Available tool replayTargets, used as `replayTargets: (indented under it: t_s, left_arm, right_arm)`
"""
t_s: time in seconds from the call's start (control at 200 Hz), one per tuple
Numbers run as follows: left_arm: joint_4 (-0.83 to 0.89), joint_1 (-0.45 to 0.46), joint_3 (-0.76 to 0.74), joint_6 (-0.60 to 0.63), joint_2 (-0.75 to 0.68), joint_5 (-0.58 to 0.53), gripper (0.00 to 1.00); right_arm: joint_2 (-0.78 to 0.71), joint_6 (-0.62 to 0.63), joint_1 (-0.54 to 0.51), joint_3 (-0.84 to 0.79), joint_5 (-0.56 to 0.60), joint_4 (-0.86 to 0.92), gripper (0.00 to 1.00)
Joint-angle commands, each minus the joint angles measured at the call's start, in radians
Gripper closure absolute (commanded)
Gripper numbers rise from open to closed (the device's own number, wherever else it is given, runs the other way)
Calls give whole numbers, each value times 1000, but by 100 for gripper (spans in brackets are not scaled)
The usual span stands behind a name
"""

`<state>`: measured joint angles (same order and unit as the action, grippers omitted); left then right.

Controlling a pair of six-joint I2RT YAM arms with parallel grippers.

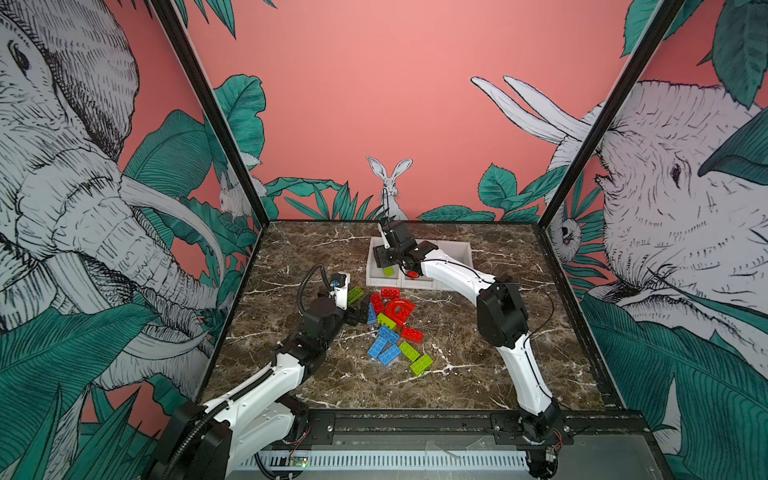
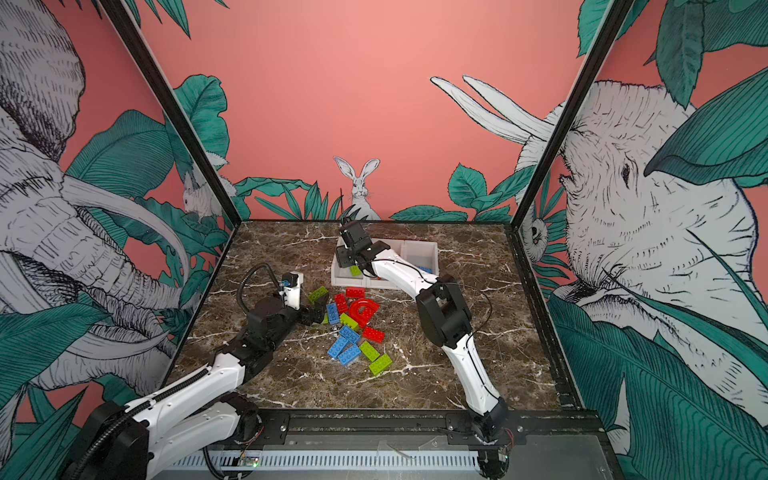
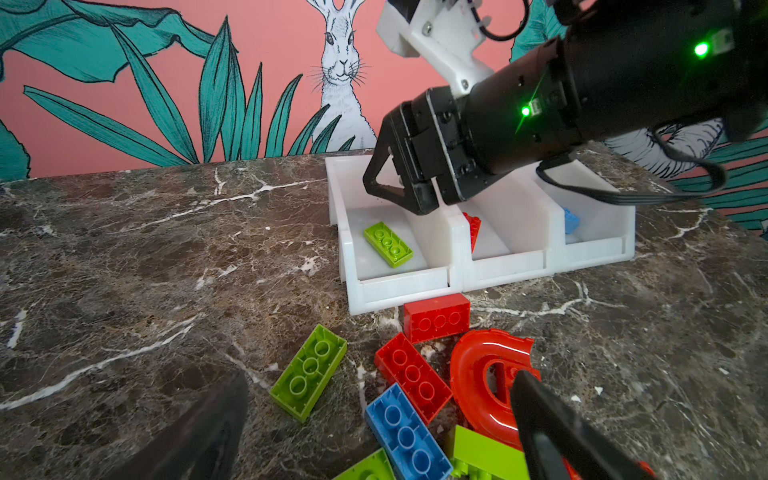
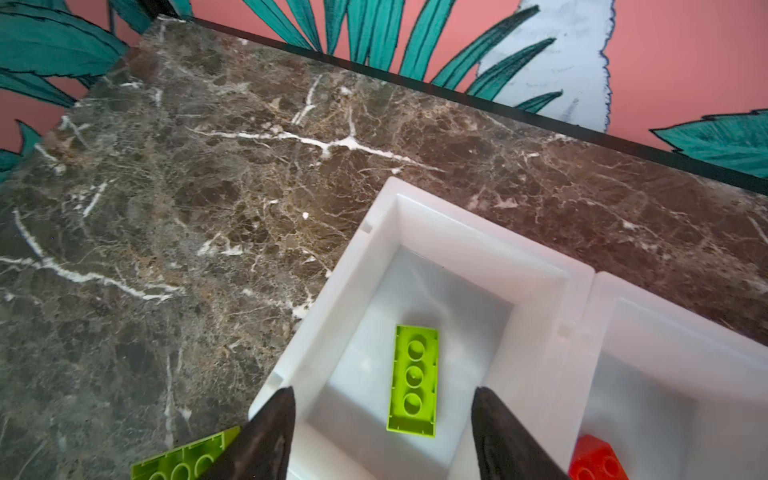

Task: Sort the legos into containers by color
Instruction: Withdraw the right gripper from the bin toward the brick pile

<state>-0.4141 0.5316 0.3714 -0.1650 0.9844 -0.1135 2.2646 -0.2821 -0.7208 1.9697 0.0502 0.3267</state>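
Next, I grab the red brick between the red arch and front lime bricks with my right gripper, at the brick's end [image 1: 417, 337] away from the arch.
The containers [image 1: 457, 246] [image 3: 503, 266] are three joined white bins at the back of the marble table. My right gripper [image 4: 382, 392] [image 1: 384, 257] hangs open over the leftmost bin. A lime brick [image 4: 413, 380] [image 3: 388, 243] lies studs-down on that bin's floor, free of the fingers. The middle bin holds a red brick [image 3: 473, 226], the right bin two blue ones. Loose legos [image 1: 395, 328] lie piled in front of the bins, with a red arch [image 3: 486, 382] among them. My left gripper [image 3: 380, 378] [image 1: 357, 311] stands open low over the pile's left side, holding nothing.
The right forearm [image 1: 453, 272] stretches across the middle and right bins. A lime brick [image 3: 309, 372] lies apart at the pile's left edge. Printed walls close in the back and both sides, and a black rail [image 1: 415, 424] runs along the front edge.
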Motion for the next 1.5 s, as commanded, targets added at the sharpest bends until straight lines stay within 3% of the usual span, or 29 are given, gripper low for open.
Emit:
replayTargets:
  t_s: [0.0,0.09,0.29,0.515,0.83,0.89,0.945,1.095,1.495]
  left_arm:
    - [-2,2,-8,-15,-26,-3,1]
    - [-3,2,-9,-16,-27,4,1]
    - [-13,2,-9,-13,-6,-6,1]
    - [-18,2,4,-18,28,21,1]
    - [12,1,7,-4,13,-33,1]
    - [26,1,12,-7,11,-41,1]
    - [24,2,6,-15,4,-52,1]
    - [11,1,-15,-20,-24,-81,1]
    - [20,1,-5,-18,-18,-69,1]
  right_arm:
    - [-178,91,-4,-120,-104,38,34]
    - [-347,114,-5,-336,-142,6,34]
    - [-707,94,-40,-782,-93,-49,36]
    - [-835,167,-54,-1018,-190,-131,34]
    - [-745,152,-90,-1045,-231,-126,32]
    - [-721,149,-101,-1036,-219,-116,34]
    - [-713,142,-114,-1037,-195,-117,42]
    - [-759,153,-138,-1054,-170,-95,34]
    - [-753,150,-163,-1156,-69,-92,32]
